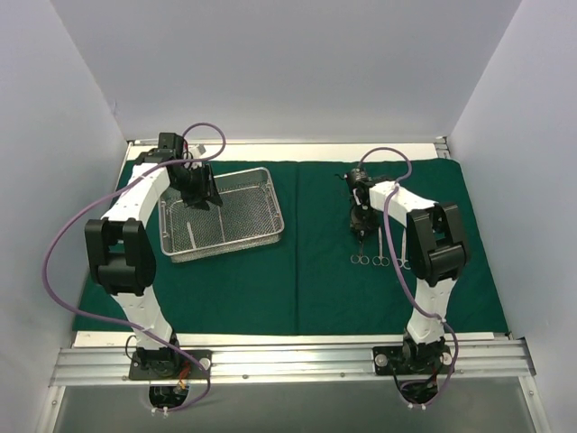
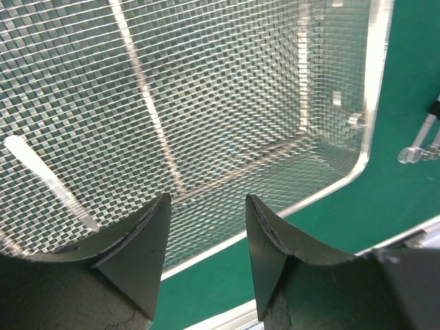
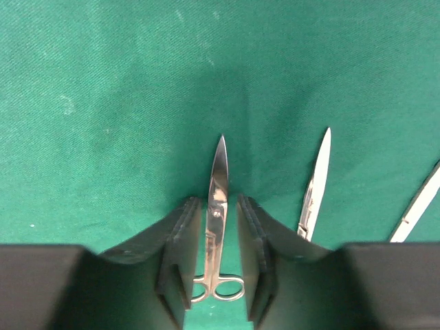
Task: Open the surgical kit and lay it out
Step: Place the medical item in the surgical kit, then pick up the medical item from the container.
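Observation:
My left gripper needs to go next to the slim shiny piece in the silver tray and close on the piece's end (image 1: 192,244) (image 2: 86,217) beside the tray's near side.
The dark green cloth (image 1: 306,289) lies spread flat over the table. The silver wire-mesh tray (image 1: 267,177) stands on its left half. My left gripper (image 1: 200,194) hangs open and empty over the tray; its wrist view shows the tray's rim (image 2: 375,89) and mesh floor beyond the gripper (image 2: 206,206). Four ring-handled instruments lie side by side on the right half, one hidden by the right arm. My right gripper (image 1: 360,221) is open, its jaws straddling the leftmost scissors (image 3: 218,199) with a gap on each side. A second instrument (image 3: 315,185) and a third (image 3: 416,206) lie to their right.
A slim shiny strip (image 2: 48,182) lies on the tray's mesh floor. Slim silvery pieces (image 2: 419,144) show on the cloth beyond the tray's corner. Grey walls close in the table on the left, the right and the back.

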